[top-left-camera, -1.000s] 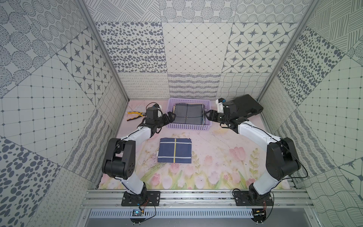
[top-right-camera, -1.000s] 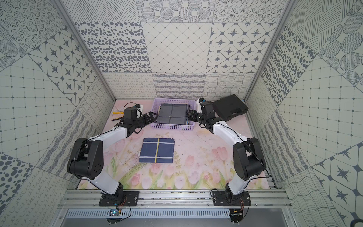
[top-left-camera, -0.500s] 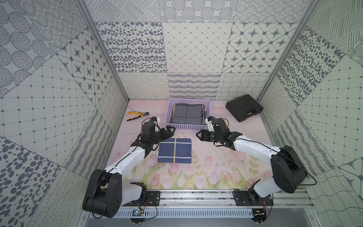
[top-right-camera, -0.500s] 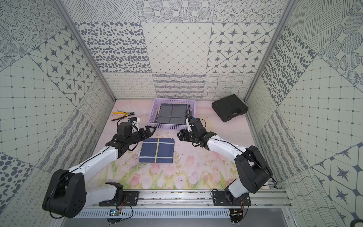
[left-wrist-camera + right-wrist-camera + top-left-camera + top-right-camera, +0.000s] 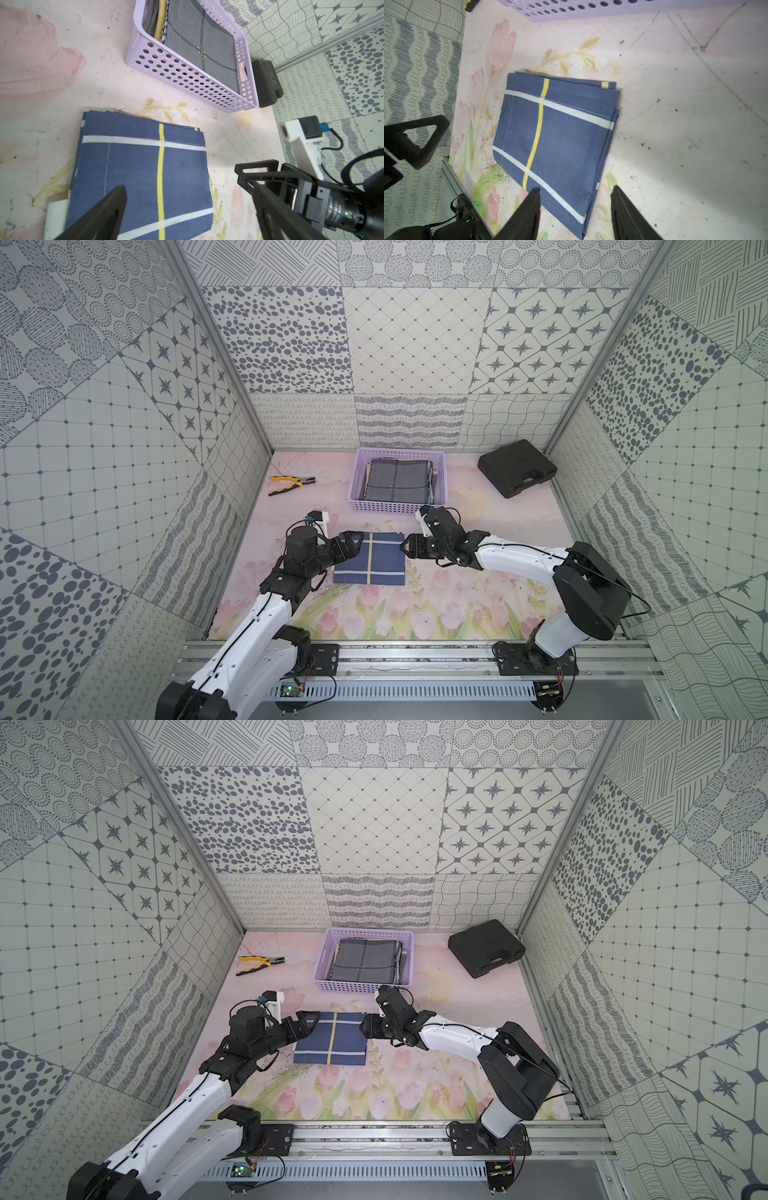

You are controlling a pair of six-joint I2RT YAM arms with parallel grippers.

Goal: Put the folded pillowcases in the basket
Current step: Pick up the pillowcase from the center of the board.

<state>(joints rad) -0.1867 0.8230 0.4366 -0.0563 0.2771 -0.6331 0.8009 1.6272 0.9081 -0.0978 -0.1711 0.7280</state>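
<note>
Next, the left gripper closes on the middle of the side edge (image 5: 73, 182) of the folded pillowcase, between its white stripes, across from the right gripper.
The folded pillowcase (image 5: 370, 558) (image 5: 330, 1038), blue with white and yellow stripes, lies flat on the floral mat in front of the lilac basket (image 5: 395, 508) (image 5: 361, 986). My left gripper (image 5: 348, 548) (image 5: 309, 1025) stands open at its left edge, jaws wide over the cloth (image 5: 141, 172) in the left wrist view. At the cloth's right edge is my right gripper (image 5: 407, 549) (image 5: 365, 1027), also open. In the right wrist view a corner of the pillowcase (image 5: 556, 135) lies between its fingertips (image 5: 536, 192), untouched. The basket (image 5: 187, 76) holds folded grey cloths.
A black hard case (image 5: 517, 468) (image 5: 486, 946) sits at the back right. Yellow-handled pliers (image 5: 291, 484) (image 5: 259, 964) lie at the back left. A stack of folded grey cloth (image 5: 397, 481) fills the basket. Patterned walls enclose three sides.
Both arms have drawn back from the basket's sides to the pillowcase's left and right edges. The right jaws have narrowed a little. The pillowcase has not moved.
</note>
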